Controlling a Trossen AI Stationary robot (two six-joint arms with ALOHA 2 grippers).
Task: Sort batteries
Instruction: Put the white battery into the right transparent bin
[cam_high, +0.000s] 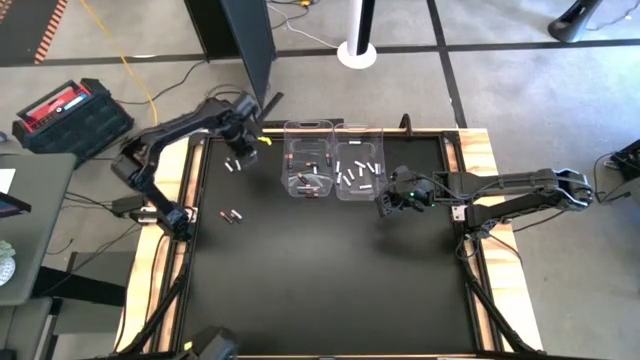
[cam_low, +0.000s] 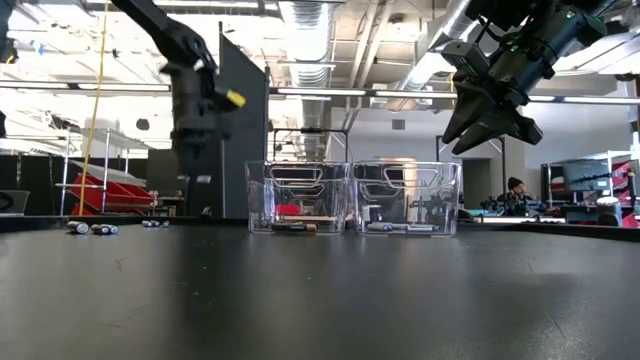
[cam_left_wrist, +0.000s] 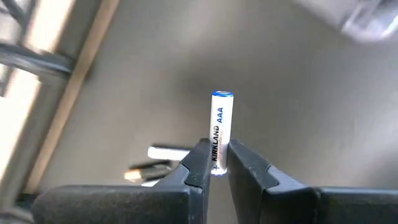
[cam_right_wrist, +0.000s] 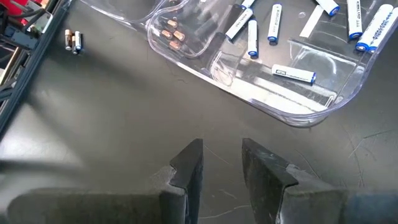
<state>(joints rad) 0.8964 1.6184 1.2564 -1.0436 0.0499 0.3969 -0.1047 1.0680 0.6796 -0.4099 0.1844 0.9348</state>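
The robot's left gripper needs to release the white AAA battery among the white batteries in their clear bin (cam_high: 349, 176).
My left gripper (cam_left_wrist: 217, 152) is over the table's far left part (cam_high: 243, 143), shut on a white AAA battery (cam_left_wrist: 222, 115). Below it, a white battery (cam_left_wrist: 168, 152) and a dark one (cam_left_wrist: 146, 171) lie on the mat. More loose batteries lie on the left of the mat (cam_high: 232, 165) (cam_high: 232, 215). Dark copper-toned batteries (cam_right_wrist: 173, 34) lie in the left clear bin (cam_high: 308, 126), white ones (cam_right_wrist: 252, 34) in the right clear bin (cam_right_wrist: 298, 115). My right gripper (cam_right_wrist: 221, 158) is open and empty, raised above the mat just near of the right bin (cam_high: 385, 203). My left gripper pinches the white battery by its lower end (cam_left_wrist: 217, 149) between the two fingers (cam_left_wrist: 198, 163). The battery runs along the fingers, and most of its length sticks out past their tips. It is lifted clear of the mat.
The two bins (cam_low: 350, 198) stand side by side at the far middle of the black mat (cam_high: 320, 290). The mat's near half is free room. A wooden frame (cam_high: 480, 150) edges the table. Beyond the table are a case (cam_high: 65, 110) and cables on the floor.
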